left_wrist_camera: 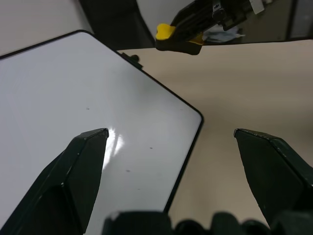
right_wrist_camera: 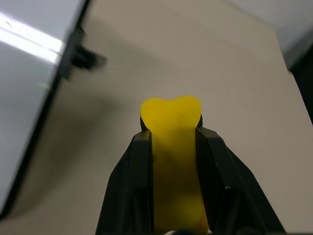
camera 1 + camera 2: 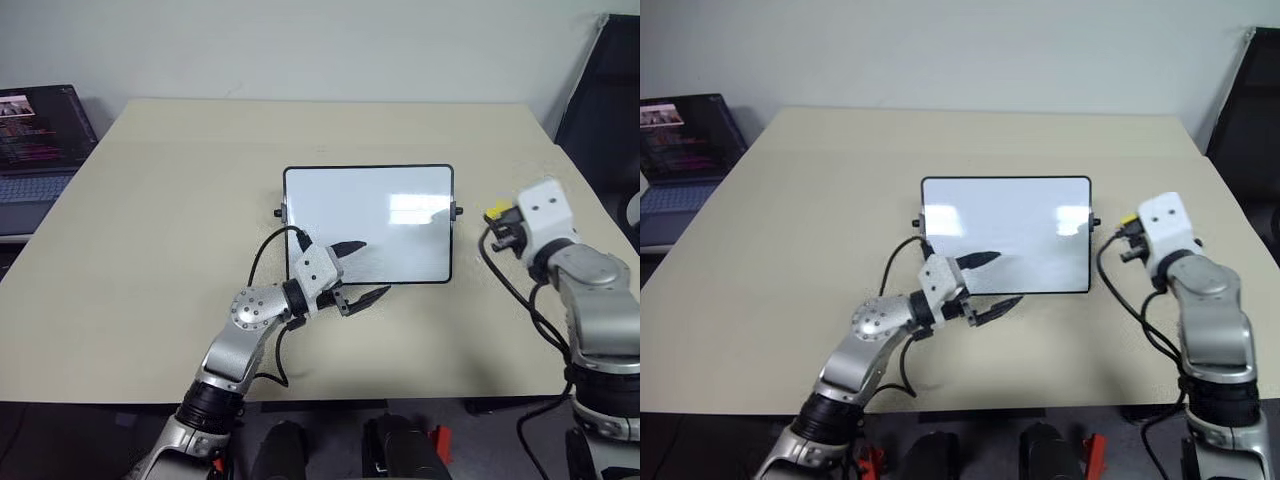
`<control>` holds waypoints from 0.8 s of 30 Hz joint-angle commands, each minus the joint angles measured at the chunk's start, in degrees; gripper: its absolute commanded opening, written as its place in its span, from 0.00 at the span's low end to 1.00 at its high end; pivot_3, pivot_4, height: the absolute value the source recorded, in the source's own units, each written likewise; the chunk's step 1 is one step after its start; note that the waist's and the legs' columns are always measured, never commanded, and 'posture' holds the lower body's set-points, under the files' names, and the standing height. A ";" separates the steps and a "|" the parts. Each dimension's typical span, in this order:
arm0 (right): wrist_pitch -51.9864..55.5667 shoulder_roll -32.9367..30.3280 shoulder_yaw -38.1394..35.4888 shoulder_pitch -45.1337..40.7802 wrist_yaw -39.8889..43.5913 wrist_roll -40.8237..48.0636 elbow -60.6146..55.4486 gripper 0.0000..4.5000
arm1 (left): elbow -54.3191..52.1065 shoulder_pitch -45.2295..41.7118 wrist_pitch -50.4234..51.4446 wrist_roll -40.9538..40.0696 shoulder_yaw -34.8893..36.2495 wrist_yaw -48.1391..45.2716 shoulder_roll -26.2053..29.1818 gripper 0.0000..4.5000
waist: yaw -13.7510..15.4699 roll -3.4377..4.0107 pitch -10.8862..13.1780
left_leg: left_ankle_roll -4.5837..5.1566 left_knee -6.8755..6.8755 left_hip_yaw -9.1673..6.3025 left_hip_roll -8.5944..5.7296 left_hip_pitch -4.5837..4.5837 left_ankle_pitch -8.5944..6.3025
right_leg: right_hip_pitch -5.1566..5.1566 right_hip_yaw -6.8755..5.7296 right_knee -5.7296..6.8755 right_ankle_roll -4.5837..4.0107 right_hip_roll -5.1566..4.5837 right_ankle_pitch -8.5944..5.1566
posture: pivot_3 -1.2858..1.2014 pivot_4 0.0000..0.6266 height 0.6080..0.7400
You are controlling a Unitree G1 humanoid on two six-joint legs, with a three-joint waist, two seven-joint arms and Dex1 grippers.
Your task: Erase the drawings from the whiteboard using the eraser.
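Next, my right gripper releases the yellow eraser on the beige table [image 3: 521, 287] next to the whiteboard, in line with the whiteboard's near edge.
The whiteboard [image 3: 380, 215] stands propped up at a tilt at the middle of the table, white and glossy in a thin black frame with a knob [image 3: 457, 211] on its right side. The drawings are out of view; the surface I see is plain white with glare patches. My left gripper [image 3: 375, 267] is open, pointing right, and straddles the board's near edge with one finger [image 1: 88, 161] over the white. Right of the board, off its right edge and above the table, my right gripper [image 3: 497, 225] is shut on the yellow eraser [image 2: 173, 147], whose tip sticks out past the fingers.
The beige table [image 3: 150, 250] stretches wide around the board. An open laptop [image 3: 35, 140] stands past the table's far left corner. A black chair [image 3: 610, 90] is at the far right. Cables hang from both wrists.
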 commanded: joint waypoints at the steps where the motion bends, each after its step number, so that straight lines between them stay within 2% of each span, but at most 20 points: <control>1: 4.95 -0.33 -4.16 2.12 -0.54 1.94 -3.77 0.21 | 1.52 -1.61 -2.25 -2.20 -1.50 -6.11 0.87 1.00 | -0.10 0.00 0.00 | 0.00 -0.02 0.00 0.00 0.01 0.00 | -0.01 0.00 0.01 0.00 0.01 0.00 | 0.52 0.24 1.00; 4: 8.46 1.97 -7.21 3.73 -1.86 3.62 -3.78 0.21 | 3.78 -2.68 -2.32 -2.71 -2.29 -9.42 1.15 1.00 | -0.03 0.00 0.00 | 0.00 -0.01 -0.03 0.01 0.03 0.00 | 0.01 0.00 0.04 0.00 0.03 0.00 | 0.52 0.24 1.00; 10: 10.06 3.20 -8.64 5.03 -3.22 6.07 -1.65 0.21 | 8.82 -4.40 -5.12 -0.84 -4.01 -13.57 1.28 1.00 | -0.04 0.00 0.00 | 0.00 0.02 0.06 -0.02 0.08 0.01 | 0.05 -0.04 0.05 0.03 0.02 0.02 | 0.52 0.24 1.00; 24: 9.05 3.82 -9.53 5.25 -6.72 10.01 3.88 0.21 | 10.03 -5.35 -6.30 -0.69 -3.24 -14.38 1.88 1.00 | -0.01 0.02 -0.01 | 0.01 0.02 0.05 -0.01 0.08 0.01 | 0.05 -0.03 0.08 0.03 0.03 0.02 | 0.52 0.24 1.00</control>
